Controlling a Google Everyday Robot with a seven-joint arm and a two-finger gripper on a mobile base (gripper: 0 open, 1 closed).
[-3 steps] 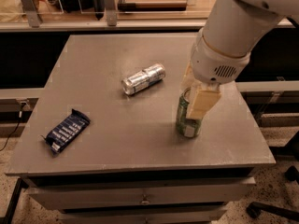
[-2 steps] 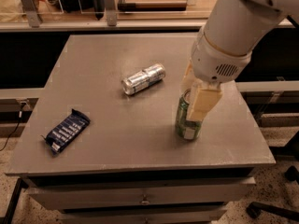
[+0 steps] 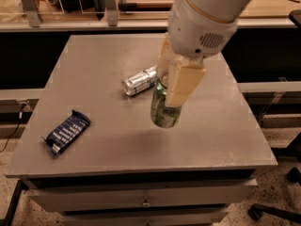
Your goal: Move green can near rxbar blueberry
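Note:
The green can is to go upright on the grey table [image 3: 105,129], close beside the rxbar blueberry's far end. Next, my gripper lets go of it there.
The green can [image 3: 164,109] hangs upright in my gripper [image 3: 171,81], lifted a little above the grey table [image 3: 211,131] near its middle. The cream fingers [image 3: 182,84] are shut on the can's upper part and hide only some of its top. The rxbar blueberry [image 3: 67,132], a dark blue wrapper with white lettering, lies flat near the table's front left corner, well to the left of the can.
A slim silver can [image 3: 139,81] lies on its side just behind and left of the green can. The table's front edge and drawers are below. A shelf rail with metal posts runs along the back.
The green can has been lifted off the table and carried left toward the middle, with my gripper still shut on it. The silver can and the bar have not moved.

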